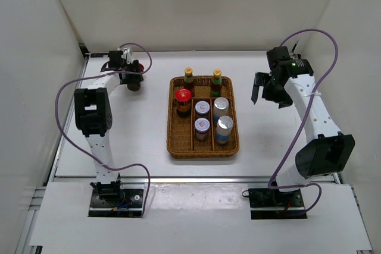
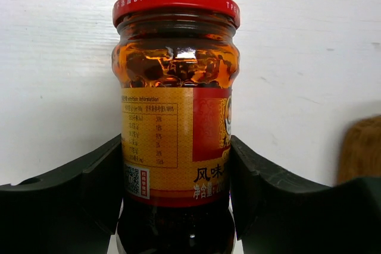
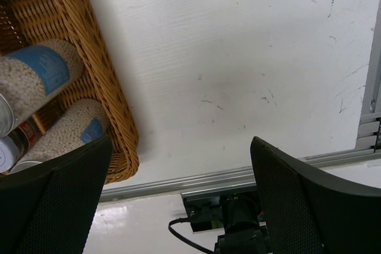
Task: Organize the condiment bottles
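Observation:
The lying jar is held around its yellow label by my left gripper, so I should first put the jar down and then grab it by its red cap [image 2: 177, 2].
My left gripper [image 1: 132, 75] is shut on a red-capped jar [image 1: 134, 82] at the far left of the table, left of the tray. In the left wrist view both fingers [image 2: 89, 188] press the jar's [image 2: 175, 123] yellow label. The other bottles stand in the wicker tray [image 1: 174, 142]: a red-capped jar [image 1: 183, 100], two yellow-capped bottles [image 1: 188, 75] [image 1: 216, 77], two brown jars [image 1: 202, 109] [image 1: 202, 127] and two blue-white jars [image 1: 221, 106] [image 1: 224, 126]. My right gripper [image 1: 260, 90] is open and empty, right of the tray. The right wrist view shows that gripper [image 3: 178, 171] over bare table.
The tray's corner [image 3: 89, 57] and the two blue-white jars [image 3: 41, 75] show at the left of the right wrist view. White walls close in the table at the back and sides. A metal rail [image 3: 238, 176] runs along the near edge.

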`<state>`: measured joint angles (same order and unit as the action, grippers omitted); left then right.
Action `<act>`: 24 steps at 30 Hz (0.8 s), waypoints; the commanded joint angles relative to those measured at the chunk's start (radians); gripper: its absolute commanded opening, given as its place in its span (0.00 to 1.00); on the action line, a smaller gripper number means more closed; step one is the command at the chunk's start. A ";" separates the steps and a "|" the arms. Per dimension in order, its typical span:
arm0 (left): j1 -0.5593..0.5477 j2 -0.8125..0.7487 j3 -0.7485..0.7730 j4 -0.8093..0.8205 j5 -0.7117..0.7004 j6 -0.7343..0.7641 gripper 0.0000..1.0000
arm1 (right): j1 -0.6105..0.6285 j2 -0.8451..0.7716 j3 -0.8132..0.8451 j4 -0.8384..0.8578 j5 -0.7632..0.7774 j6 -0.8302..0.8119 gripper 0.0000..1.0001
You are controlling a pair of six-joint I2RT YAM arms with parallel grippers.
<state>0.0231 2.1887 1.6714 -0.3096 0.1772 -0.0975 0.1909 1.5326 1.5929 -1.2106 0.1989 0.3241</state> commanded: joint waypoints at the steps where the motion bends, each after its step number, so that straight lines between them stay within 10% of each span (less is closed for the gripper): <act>1: -0.005 -0.243 -0.080 0.282 0.056 -0.071 0.11 | -0.004 -0.032 0.015 0.022 -0.004 -0.005 0.99; 9: -0.014 -0.392 -0.268 0.270 0.254 -0.082 0.11 | -0.004 -0.088 -0.031 0.022 -0.035 -0.005 0.99; 24: -0.066 -0.615 -0.539 -0.049 0.053 -0.110 0.11 | -0.004 -0.195 -0.134 0.022 -0.112 0.013 0.99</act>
<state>-0.0296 1.6943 1.1168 -0.3542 0.2562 -0.1932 0.1909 1.3705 1.4631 -1.1988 0.1165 0.3332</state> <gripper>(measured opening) 0.712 0.994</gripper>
